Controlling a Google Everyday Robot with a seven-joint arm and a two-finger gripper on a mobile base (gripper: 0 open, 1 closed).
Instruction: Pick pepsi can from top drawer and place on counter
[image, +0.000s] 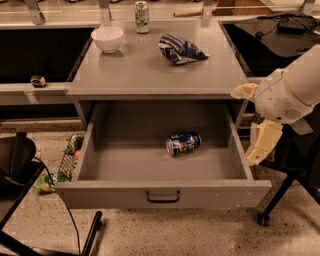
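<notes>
The robot's gripper will next go down into the open drawer and close on the pepsi can's end (195, 140) that lies closest to the gripper.
The pepsi can (183, 143), blue with silver ends, lies on its side on the floor of the open top drawer (162, 194), right of centre. The drawer is pulled fully out, with its dark bar handle at the front centre. The counter (150, 70) is the grey cabinet top above it. My gripper (243, 127) hangs at the drawer's right edge, to the right of the can and apart from it. Its cream fingers (263, 142) are spread open and hold nothing.
On the counter stand a white bowl (107, 38), a green-and-white can (142, 10) and a blue-and-white striped snack bag (180, 49). A black chair (20, 165) is at the left and a chair base (280, 200) at the right. Litter lies on the floor left of the drawer.
</notes>
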